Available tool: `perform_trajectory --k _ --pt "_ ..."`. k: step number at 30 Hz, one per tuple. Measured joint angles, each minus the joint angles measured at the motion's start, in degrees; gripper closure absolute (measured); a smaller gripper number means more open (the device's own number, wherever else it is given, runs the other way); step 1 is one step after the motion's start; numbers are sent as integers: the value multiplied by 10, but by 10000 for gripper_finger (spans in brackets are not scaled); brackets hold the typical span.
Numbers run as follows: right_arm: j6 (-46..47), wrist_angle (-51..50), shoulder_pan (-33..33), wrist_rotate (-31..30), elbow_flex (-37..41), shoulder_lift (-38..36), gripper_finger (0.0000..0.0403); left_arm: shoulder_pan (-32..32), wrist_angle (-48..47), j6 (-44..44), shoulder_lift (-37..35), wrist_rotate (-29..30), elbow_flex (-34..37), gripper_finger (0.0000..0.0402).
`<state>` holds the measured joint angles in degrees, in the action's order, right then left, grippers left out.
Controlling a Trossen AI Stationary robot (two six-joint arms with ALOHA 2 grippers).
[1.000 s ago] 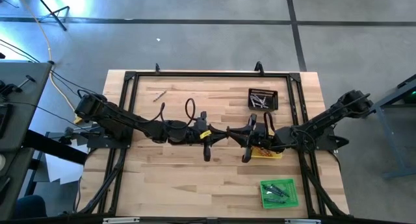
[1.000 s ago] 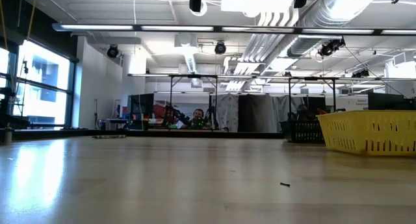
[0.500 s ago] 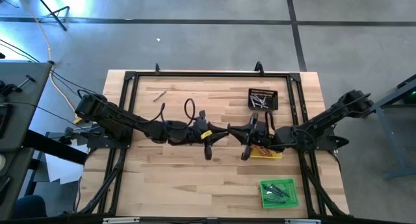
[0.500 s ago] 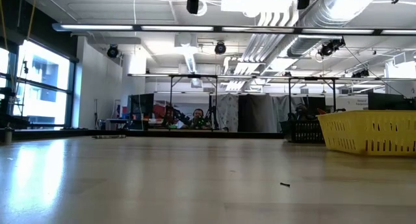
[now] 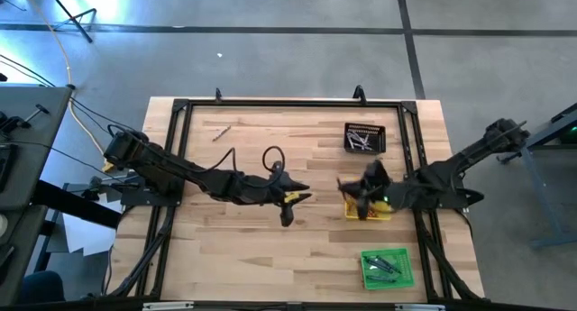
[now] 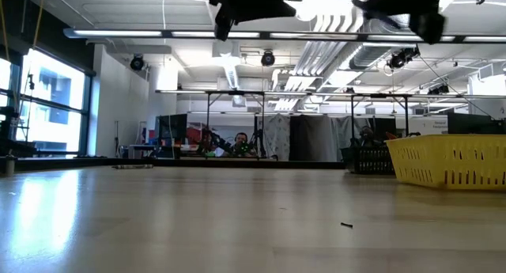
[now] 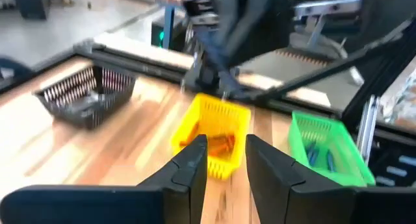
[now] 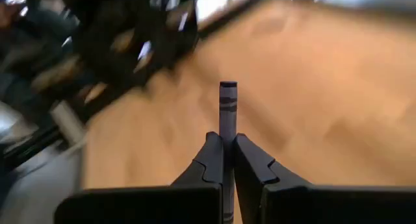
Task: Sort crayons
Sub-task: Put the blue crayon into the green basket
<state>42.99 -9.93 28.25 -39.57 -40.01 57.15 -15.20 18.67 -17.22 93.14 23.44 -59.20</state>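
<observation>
The grey crayon, now hanging above the table by the yellow tray, will be released by my right gripper beside the dark crayons in the green tray [image 5: 389,261].
My right gripper [image 8: 227,143] is shut on a grey crayon [image 8: 227,104] and hangs above the table by the yellow tray [image 5: 371,212]; it also shows in the high view [image 5: 347,189]. My left gripper [image 7: 226,152] is open and empty above the table's middle [image 5: 287,216], facing the trays. The yellow tray [image 7: 214,136] holds orange-red crayons [image 7: 218,144]. The green tray [image 5: 388,267] holds dark crayons, and the black tray [image 5: 364,138] holds grey ones. One loose crayon [image 5: 221,131] lies on the table at the far left. My right gripper pinches the grey crayon's lower length [image 8: 227,136] between its two fingers. The crayon lies along the fingers, and its banded free end [image 8: 227,91] sticks out past the fingertips. It is lifted clear of the table.
A black frame [image 5: 270,105] runs around the table. Bare wood lies on the near left [image 5: 234,257]. In the low view the yellow tray [image 6: 451,158] stands at the right and a small dark bit [image 6: 346,224] lies on the table.
My right gripper has drawn back toward the table's right edge, over the yellow tray, and has turned. My left arm has come down a little. Both arms show lower in the low view than before.
</observation>
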Motion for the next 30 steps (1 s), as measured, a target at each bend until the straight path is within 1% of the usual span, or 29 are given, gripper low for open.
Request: perform_trajectory --k 3,7,11,14,18,22,26,30 --pt "118 -72 41 56 -16 10 402 -4 -25 -17 0 0 0 313" --pt "258 -155 97 114 -41 48 402 -12 -36 -31 0 2 0 314" --pt "385 -238 148 179 -65 108 403 -21 -39 -32 0 8 0 314" --pt "451 -248 179 243 -78 163 403 -27 -39 -32 0 13 0 314" --pt "498 -250 213 307 -114 229 403 -35 -39 -32 0 14 0 314" --pt "512 -273 238 327 -177 277 403 -41 -38 -32 0 16 0 314" --pt "525 -359 255 332 -245 324 403 -50 -38 -37 0 39 0 314" --pt "547 -458 260 374 -287 374 403 -60 -38 -38 0 43 0 314"
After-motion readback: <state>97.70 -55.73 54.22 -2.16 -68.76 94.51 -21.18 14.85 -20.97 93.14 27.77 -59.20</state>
